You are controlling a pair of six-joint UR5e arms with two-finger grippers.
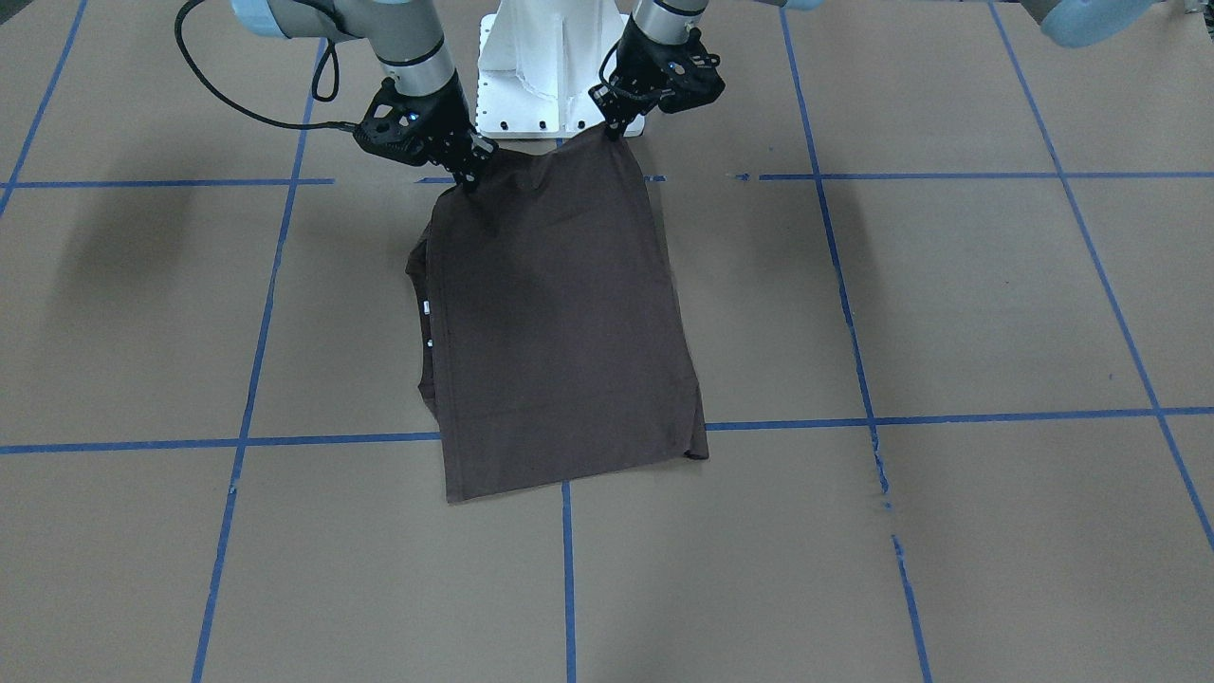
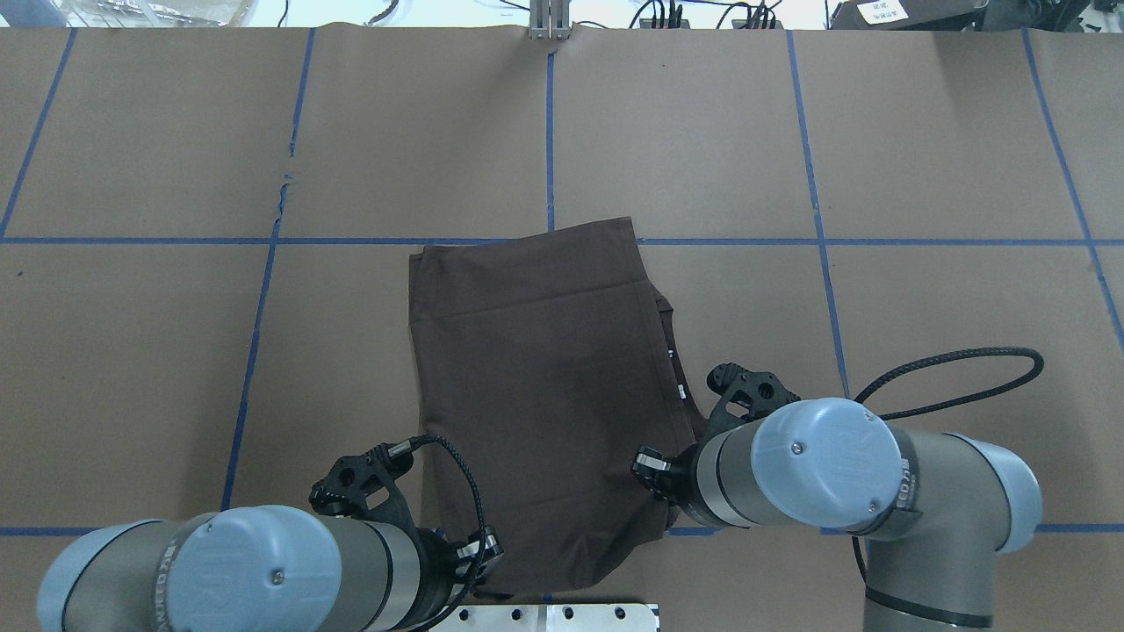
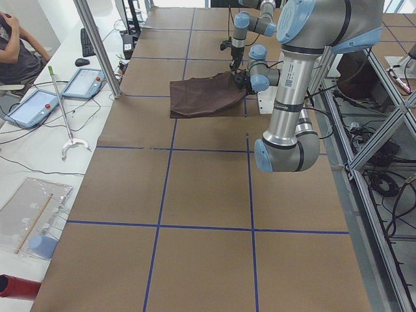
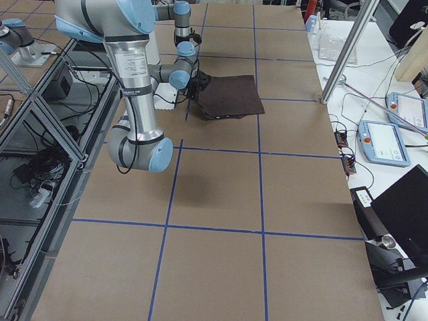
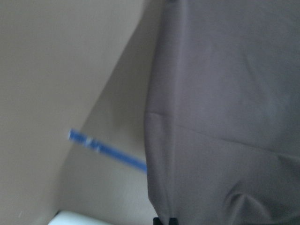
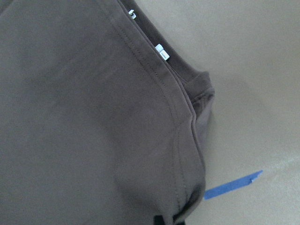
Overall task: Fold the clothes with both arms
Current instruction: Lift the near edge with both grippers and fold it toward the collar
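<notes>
The robot's left gripper should release the lifted corner of the dark brown T-shirt on the shirt's side edge [image 1: 680,371] near its far corner.
The dark brown T-shirt [image 1: 560,323] lies folded lengthwise in the middle of the table, also in the overhead view [image 2: 544,377]. Its white neck tags [image 1: 427,306] peek out at one side edge and show in the right wrist view [image 6: 161,51]. My left gripper [image 1: 616,121] is shut on one corner of the shirt's edge nearest the robot base. My right gripper [image 1: 469,173] is shut on the other corner. Both corners are lifted off the table, and the far end of the shirt rests on it. The left wrist view shows hanging fabric [image 5: 225,108].
The white pedestal base [image 1: 541,66] stands just behind the grippers. The table [image 1: 948,304] is covered in brown paper with blue tape lines [image 1: 854,417]. A seated operator [image 3: 16,45] and tablets [image 3: 88,81] are beside the table on the far side from the robot.
</notes>
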